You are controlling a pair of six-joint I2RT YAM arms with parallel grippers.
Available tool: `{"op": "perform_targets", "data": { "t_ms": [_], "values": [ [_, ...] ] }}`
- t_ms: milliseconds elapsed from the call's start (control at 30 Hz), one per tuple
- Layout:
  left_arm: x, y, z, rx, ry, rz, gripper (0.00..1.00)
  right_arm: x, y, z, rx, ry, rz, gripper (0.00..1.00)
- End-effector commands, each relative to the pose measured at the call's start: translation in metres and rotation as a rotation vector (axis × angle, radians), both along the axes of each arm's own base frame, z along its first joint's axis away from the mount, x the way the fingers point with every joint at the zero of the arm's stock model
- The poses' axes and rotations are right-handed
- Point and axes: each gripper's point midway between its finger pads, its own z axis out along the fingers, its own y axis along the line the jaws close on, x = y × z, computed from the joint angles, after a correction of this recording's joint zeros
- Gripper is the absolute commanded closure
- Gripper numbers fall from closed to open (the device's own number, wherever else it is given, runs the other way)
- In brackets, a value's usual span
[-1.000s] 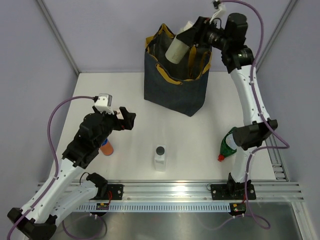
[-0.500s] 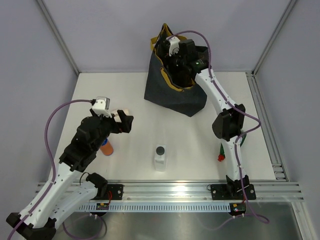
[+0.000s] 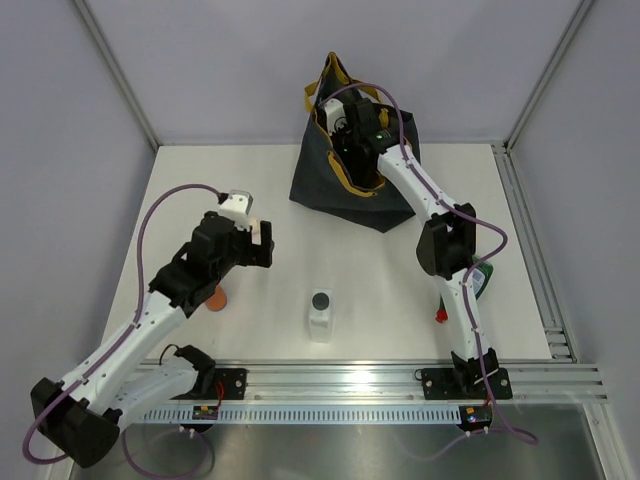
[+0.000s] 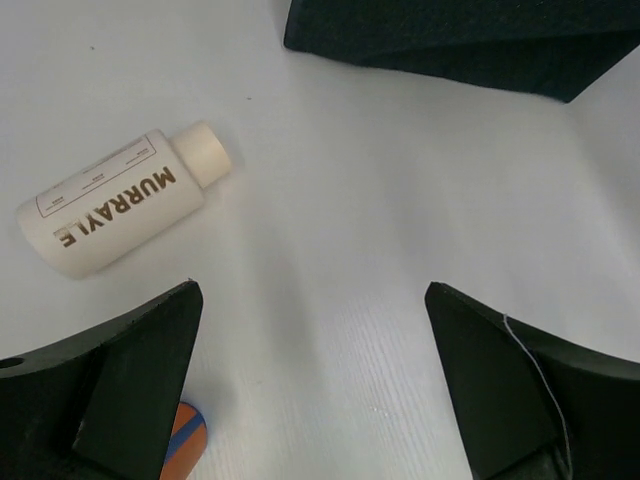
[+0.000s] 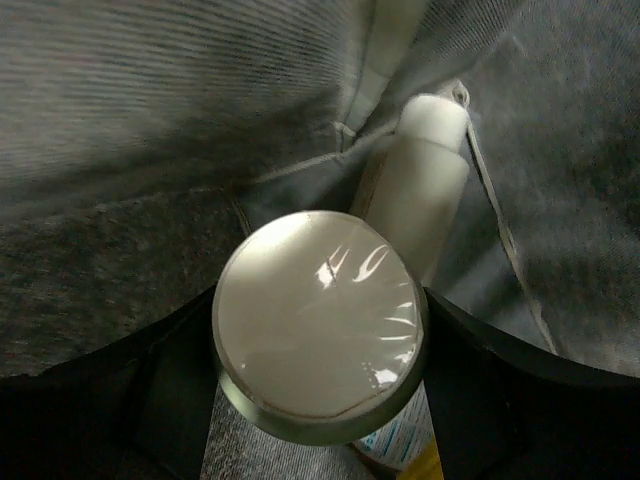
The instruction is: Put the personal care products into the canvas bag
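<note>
I need to next move my left gripper to the white bottle's upper body (image 3: 320, 316), below its black cap, and close it there.
The canvas bag (image 3: 345, 195) stands at the back of the table, mouth up. My right gripper (image 3: 352, 135) is down inside it, shut on a beige bottle (image 5: 320, 325) seen end-on between the fingers. Another pale bottle (image 5: 418, 195) lies on the bag's floor beneath it. My left gripper (image 4: 312, 400) is open and empty above the table. A cream labelled bottle (image 4: 115, 205) lies on its side ahead and to its left. The orange bottle with blue cap (image 3: 215, 298) stands under the left arm. A white bottle with black cap (image 3: 320, 315) stands at the centre front.
A green bottle with red cap (image 3: 481, 284) lies at the right, mostly hidden behind the right arm's lower link. The bag's dark base (image 4: 450, 40) fills the top of the left wrist view. Grey walls enclose the table on three sides.
My right arm has swung from beside the bag's rim down into the bag with the beige bottle. My left arm has moved right and farther out over the table.
</note>
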Motion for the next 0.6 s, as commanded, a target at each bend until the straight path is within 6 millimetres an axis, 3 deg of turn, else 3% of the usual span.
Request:
{"op": "perform_targets", "data": {
  "t_ms": [0, 67, 100, 167, 200, 433, 567],
  "values": [
    [0.016, 0.005, 0.014, 0.056, -0.035, 0.029, 0.01, 0.003, 0.006, 0.049, 0.059, -0.114, 0.053, 0.22],
    [0.021, 0.004, 0.008, 0.078, -0.012, 0.033, 0.01, -0.002, 0.005, 0.060, 0.072, -0.121, 0.062, 0.09],
    [0.025, 0.003, -0.002, 0.105, 0.019, 0.035, 0.01, -0.005, 0.005, 0.064, 0.074, -0.119, 0.067, 0.09],
    [0.031, 0.005, -0.003, 0.154, 0.043, 0.043, 0.01, -0.012, 0.004, 0.081, 0.103, -0.125, 0.082, 0.05],
    [0.033, 0.006, -0.016, 0.202, 0.090, 0.038, 0.01, -0.014, 0.001, 0.087, 0.116, -0.124, 0.084, 0.04],
    [0.054, 0.020, -0.011, 0.476, 0.075, -0.050, 0.01, -0.047, -0.015, 0.157, 0.276, -0.094, 0.156, 0.00],
    [0.058, 0.015, -0.005, 0.459, 0.053, -0.092, 0.01, -0.071, -0.034, 0.208, 0.314, -0.160, 0.174, 0.00]
  ]
}}
